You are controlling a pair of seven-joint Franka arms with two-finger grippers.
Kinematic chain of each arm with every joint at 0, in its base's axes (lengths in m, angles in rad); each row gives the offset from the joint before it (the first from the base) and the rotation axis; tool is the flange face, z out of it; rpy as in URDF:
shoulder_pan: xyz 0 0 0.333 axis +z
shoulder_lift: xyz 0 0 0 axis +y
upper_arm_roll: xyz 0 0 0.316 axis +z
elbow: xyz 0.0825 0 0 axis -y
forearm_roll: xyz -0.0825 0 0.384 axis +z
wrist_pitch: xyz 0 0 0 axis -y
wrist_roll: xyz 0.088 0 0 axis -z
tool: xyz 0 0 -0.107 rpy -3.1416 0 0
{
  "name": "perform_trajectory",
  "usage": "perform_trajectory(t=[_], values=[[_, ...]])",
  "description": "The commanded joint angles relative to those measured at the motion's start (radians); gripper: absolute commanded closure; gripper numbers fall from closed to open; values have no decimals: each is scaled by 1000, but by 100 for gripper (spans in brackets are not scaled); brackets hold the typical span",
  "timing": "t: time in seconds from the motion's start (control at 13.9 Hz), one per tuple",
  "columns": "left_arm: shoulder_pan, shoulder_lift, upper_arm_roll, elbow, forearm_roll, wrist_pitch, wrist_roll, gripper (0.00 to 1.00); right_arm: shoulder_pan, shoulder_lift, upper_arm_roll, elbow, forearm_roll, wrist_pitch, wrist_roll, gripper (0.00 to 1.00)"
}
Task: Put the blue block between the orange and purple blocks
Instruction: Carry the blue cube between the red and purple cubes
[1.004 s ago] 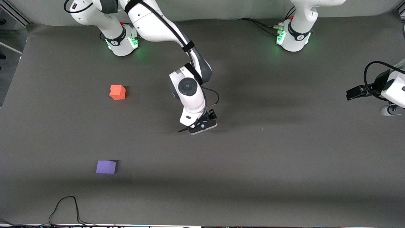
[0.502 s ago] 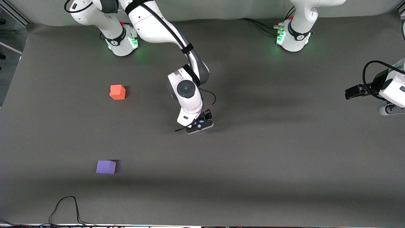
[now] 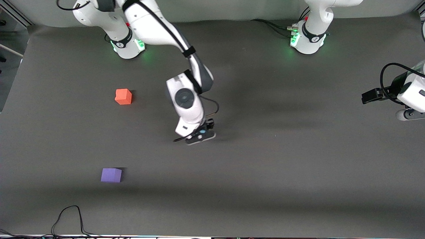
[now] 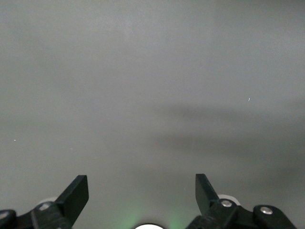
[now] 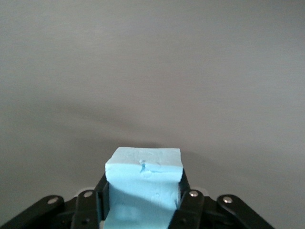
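The blue block, now low over the table's middle, will go between the orange and purple blocks [image 3: 120, 141], slightly nearer the purple one, from my right gripper.
The light blue block [image 5: 143, 191] sits between the fingers of my right gripper [image 5: 142, 183], which is shut on it. In the front view only a speck of the blue block [image 3: 201, 131] shows under the right gripper [image 3: 199, 135], low over the middle of the table. The orange block [image 3: 123, 96] lies toward the right arm's end. The purple block [image 3: 111, 175] is nearer the front camera than the orange one. My left gripper [image 4: 142, 195] is open and holds nothing. It waits over the left arm's end of the table [image 3: 368, 97].
A dark grey mat [image 3: 282, 166] covers the table. A black cable [image 3: 69, 214] loops at the edge nearest the front camera, close to the purple block. The two arm bases [image 3: 127, 44] [image 3: 307, 39] stand along the edge farthest from the front camera.
My right gripper has shut on the blue block and shifted with it toward the right arm's end of the table. The left arm has barely moved.
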Motion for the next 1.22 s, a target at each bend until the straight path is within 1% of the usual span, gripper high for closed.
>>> perform_trajectory(t=[0.0, 0.14, 0.29, 0.36, 0.43, 0.65, 0.86, 1.15], values=[[-11, 9, 4, 27, 14, -30, 13, 0, -165, -144, -7, -41, 11, -151, -177, 75], [-11, 9, 4, 27, 14, -30, 13, 0, -210, -149, -95, -56, 11, -184, -312, 75], [-9, 9, 4, 27, 14, -32, 14, 0, -215, -149, -191, -95, 22, -181, -366, 75], [-11, 9, 4, 27, 14, -32, 13, 0, -221, -149, -219, -116, 23, -175, -383, 75], [-14, 9, 3, 28, 14, -32, 11, 0, -253, -148, -225, -136, 29, -162, -411, 75], [-12, 9, -5, 28, 14, -32, 11, 0, -352, -117, -225, -203, 127, -84, -585, 75], [-12, 9, -6, 28, 14, -32, 11, 0, -360, -86, -225, -253, 140, -6, -612, 75], [-14, 9, -8, 28, 14, -32, 11, 0, -348, -65, -216, -270, 147, -3, -606, 75]])
